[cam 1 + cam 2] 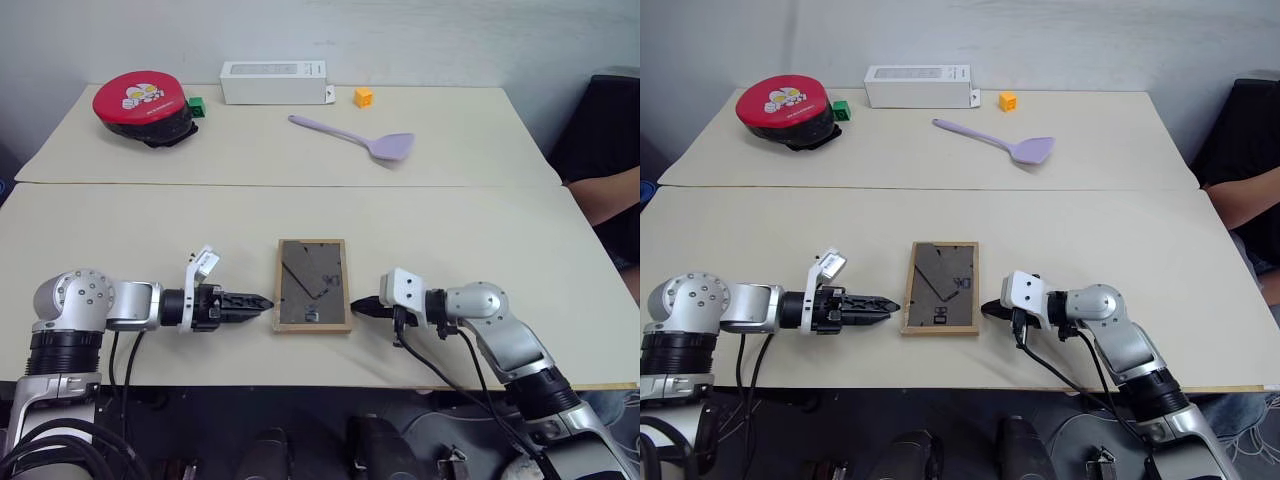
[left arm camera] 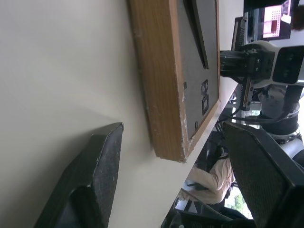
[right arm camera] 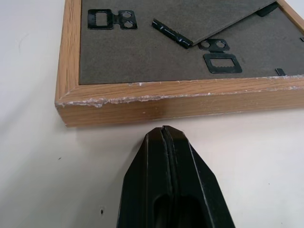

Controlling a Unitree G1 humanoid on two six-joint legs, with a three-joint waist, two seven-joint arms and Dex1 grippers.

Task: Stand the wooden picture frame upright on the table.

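The picture frame is face down with its stand flap flat, so my left gripper should lift it by the picture frame's near corner (image 1: 279, 325) before my right gripper takes it.
The wooden picture frame (image 1: 312, 285) lies flat on the table (image 1: 150, 230) near its front edge. Its dark back faces up, and the stand flap (image 3: 223, 19) lies across it at an angle. My left gripper (image 1: 265, 302) is just off the frame's left side and points at it. In the left wrist view its two black fingers (image 2: 90, 175) stand open, with the frame's near corner (image 2: 166, 118) between and ahead of them. My right gripper (image 1: 358, 306) is shut on nothing. Its tip (image 3: 164, 129) sits close against the frame's right wooden edge.
On the far table stand a red round container (image 1: 143, 105), a green cube (image 1: 197, 107), a white oblong box (image 1: 273, 82) and an orange cube (image 1: 363, 97). A lilac spatula (image 1: 360, 138) lies there too. A person's arm (image 1: 610, 195) shows at the right edge.
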